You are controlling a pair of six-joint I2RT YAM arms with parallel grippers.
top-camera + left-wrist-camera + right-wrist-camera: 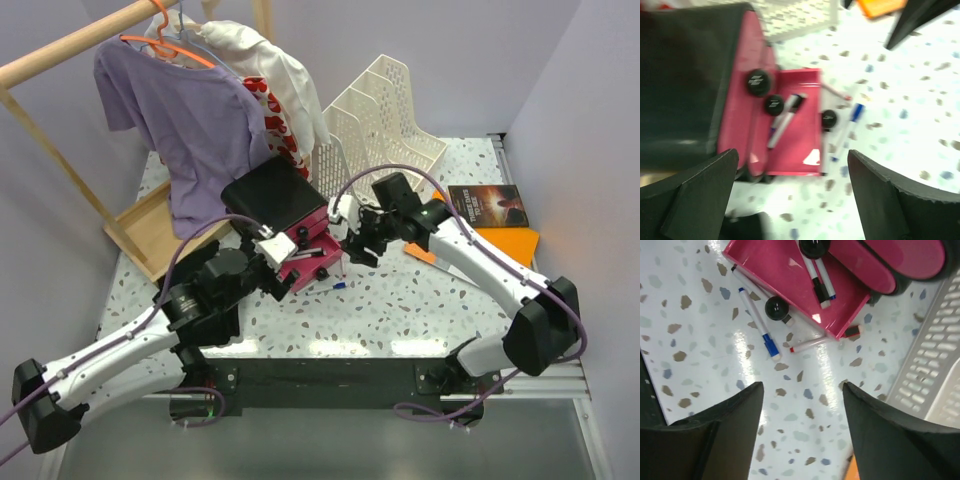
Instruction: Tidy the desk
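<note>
The robot's left gripper will next move to the blue-capped marker beside the open pink drawer and close on the marker's white body (pixel 330 288) (pixel 849 128), close to its cap.
The desk (pixel 420 300) is white terrazzo. A black cabinet with pink drawers (pixel 305 255), one of them open, sits at its centre. In the left wrist view the open drawer holds a marker (pixel 782 122). A blue-capped marker (pixel 757 325) and a red-capped marker (pixel 815 343) lie on the desk beside the cabinet (pixel 790 275). My left gripper (pixel 792 175) is open and empty, just near of the cabinet. My right gripper (pixel 802 390) is open and empty above bare desk, right of the markers.
A white mesh file rack (pixel 385 125) stands behind the cabinet. A dark book (pixel 487 205) and an orange folder (pixel 505 245) lie at the right. A wooden clothes rack base (pixel 150 235) stands at the left, with a purple shirt (pixel 190 120) and a white shirt (pixel 270 70) hanging above.
</note>
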